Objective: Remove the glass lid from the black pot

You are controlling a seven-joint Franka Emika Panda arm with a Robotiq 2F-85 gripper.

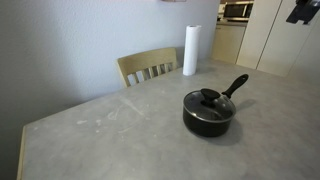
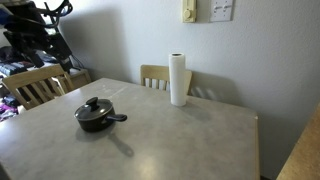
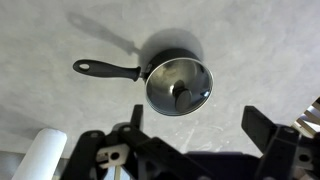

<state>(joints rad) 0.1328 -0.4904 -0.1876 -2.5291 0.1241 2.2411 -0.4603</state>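
I lower my gripper to the glass lid's black knob (image 1: 209, 95) (image 3: 182, 98) next and close it there, because the lid has to come off the black pot.
The black pot (image 1: 210, 118) stands on the grey table with the glass lid (image 1: 207, 100) on it, black knob up. Both show in the exterior views, pot (image 2: 96, 121) and lid (image 2: 92, 108). In the wrist view the pot's long handle (image 3: 105, 69) points left and the lid (image 3: 179, 84) covers the pot's rim (image 3: 150, 70). My gripper (image 3: 198, 125) is open and empty, high above the table, with the pot beyond its fingertips. It shows in an exterior view at the top right corner (image 1: 303, 10).
A tall white paper-towel roll (image 1: 190, 50) (image 2: 178, 80) stands at the table's far edge, also in the wrist view (image 3: 40, 155). A wooden chair (image 1: 148, 67) is behind the table, and another chair (image 2: 35, 85) is at its side. A wall lies behind.
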